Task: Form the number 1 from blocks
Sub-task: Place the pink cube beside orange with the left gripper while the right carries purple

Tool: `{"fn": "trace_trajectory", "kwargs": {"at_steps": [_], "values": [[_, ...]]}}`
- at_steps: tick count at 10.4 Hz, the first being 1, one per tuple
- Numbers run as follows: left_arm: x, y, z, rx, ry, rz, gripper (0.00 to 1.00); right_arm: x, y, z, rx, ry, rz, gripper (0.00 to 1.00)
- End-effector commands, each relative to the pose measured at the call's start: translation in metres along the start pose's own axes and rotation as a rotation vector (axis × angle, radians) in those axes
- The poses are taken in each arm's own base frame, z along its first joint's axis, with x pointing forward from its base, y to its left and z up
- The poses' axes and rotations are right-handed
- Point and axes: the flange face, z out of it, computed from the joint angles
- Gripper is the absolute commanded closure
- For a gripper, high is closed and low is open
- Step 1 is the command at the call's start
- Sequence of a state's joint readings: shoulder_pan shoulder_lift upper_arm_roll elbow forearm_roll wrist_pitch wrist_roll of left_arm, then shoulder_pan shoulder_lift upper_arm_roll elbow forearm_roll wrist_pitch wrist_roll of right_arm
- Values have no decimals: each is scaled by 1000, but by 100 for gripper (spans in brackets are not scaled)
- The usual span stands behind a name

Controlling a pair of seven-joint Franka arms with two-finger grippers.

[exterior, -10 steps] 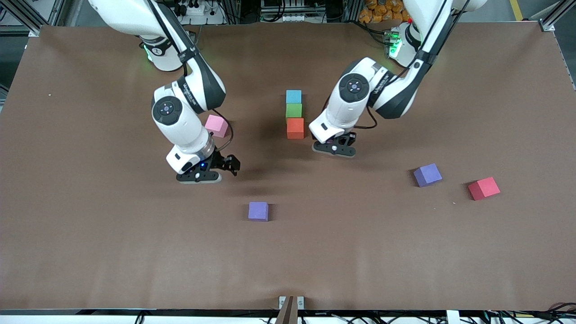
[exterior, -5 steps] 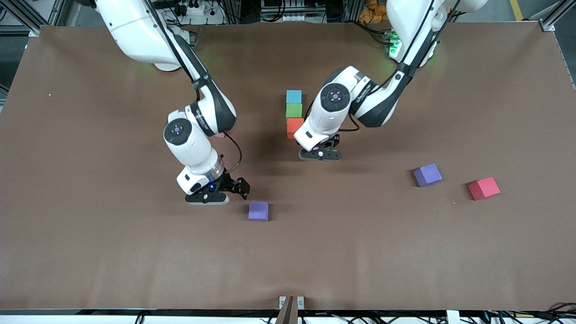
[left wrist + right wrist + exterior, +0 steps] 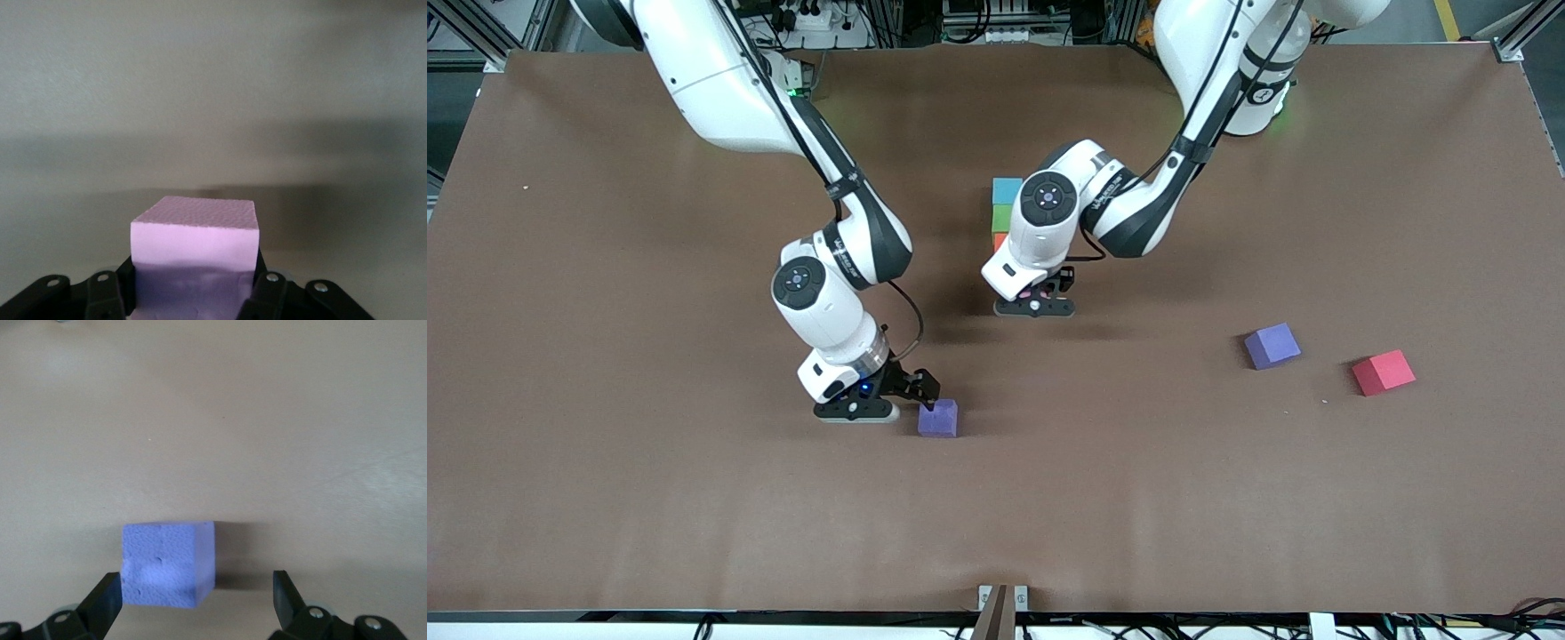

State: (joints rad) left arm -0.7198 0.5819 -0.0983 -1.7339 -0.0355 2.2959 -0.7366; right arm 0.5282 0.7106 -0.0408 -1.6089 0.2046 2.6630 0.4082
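Observation:
The robot's left gripper will release the pink block, now low over the table, on the table (image 3: pixel 1008 284) against the orange end of the column.
A column of blocks runs blue (image 3: pixel 1007 188), green (image 3: pixel 1000 218), orange (image 3: pixel 998 240); the left arm partly hides the orange one. My left gripper (image 3: pixel 1039 298) (image 3: pixel 193 297) is shut on a pink block (image 3: pixel 195 243), low over the table by the column's orange end. My right gripper (image 3: pixel 921 389) (image 3: pixel 197 600) is open and straddles a purple block (image 3: pixel 938 419) (image 3: pixel 170 563), which sits closer to one finger. A second purple block (image 3: pixel 1272 345) and a red block (image 3: pixel 1383 372) lie toward the left arm's end.
The brown table (image 3: pixel 649 498) stretches bare around the blocks. A small bracket (image 3: pixel 1002 597) sits at the table edge nearest the front camera. A pink block seen earlier beside the right arm is hidden by that arm.
The right arm has swung toward the front camera and brought its open fingers around the purple block. The left arm has carried its pink block toward the column's orange end.

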Motion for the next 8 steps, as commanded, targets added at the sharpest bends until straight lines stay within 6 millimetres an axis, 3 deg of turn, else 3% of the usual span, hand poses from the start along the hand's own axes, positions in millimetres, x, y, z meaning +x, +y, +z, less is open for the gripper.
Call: {"fn": "trace_trajectory", "kwargs": {"at_steps": [1, 8], "values": [[-1, 8, 9, 17, -15, -28, 100, 9, -19, 11, 30, 22, 11, 0], [-14, 25, 30, 35, -28, -36, 100, -1, -29, 45, 38, 47, -16, 0]]}}
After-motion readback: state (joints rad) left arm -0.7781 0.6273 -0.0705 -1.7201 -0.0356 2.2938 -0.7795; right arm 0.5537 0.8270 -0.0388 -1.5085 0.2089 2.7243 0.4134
